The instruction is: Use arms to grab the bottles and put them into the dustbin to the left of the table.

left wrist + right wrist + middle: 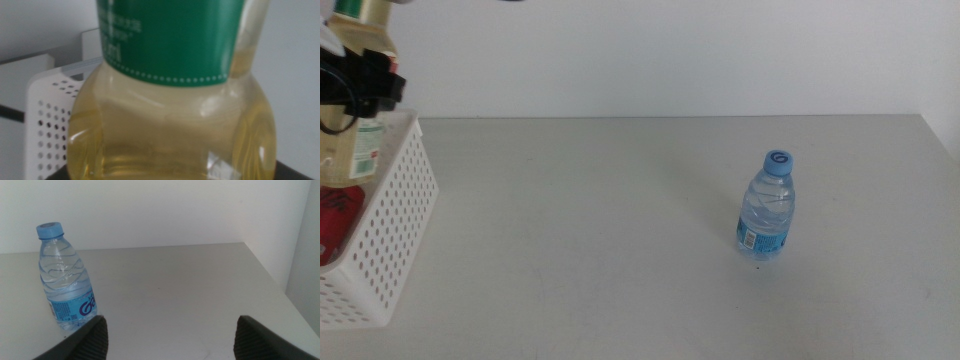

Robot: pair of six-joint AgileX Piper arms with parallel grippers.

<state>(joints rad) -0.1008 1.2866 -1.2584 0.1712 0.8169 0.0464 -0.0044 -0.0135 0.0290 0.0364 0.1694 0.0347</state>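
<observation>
My left gripper will let go of the yellow juice bottle inside the white dustbin (347,195), beside the red can.
My left gripper (365,88) is shut on the yellow juice bottle (358,150) and holds it upright over the white perforated basket (398,225) at the table's left edge. In the left wrist view the juice bottle (170,115) with its green label fills the picture, with the basket (45,115) behind it. The red can (336,215) lies inside the basket. The clear blue-capped water bottle (767,208) stands upright on the table's right half. My right gripper (172,340) is open and empty, with the water bottle (65,280) standing just beyond one jaw. The right arm does not show in the middle view.
The off-white table (600,220) stretches between the basket and the water bottle. A white wall runs along the table's far edge. The table's right edge lies a little beyond the water bottle.
</observation>
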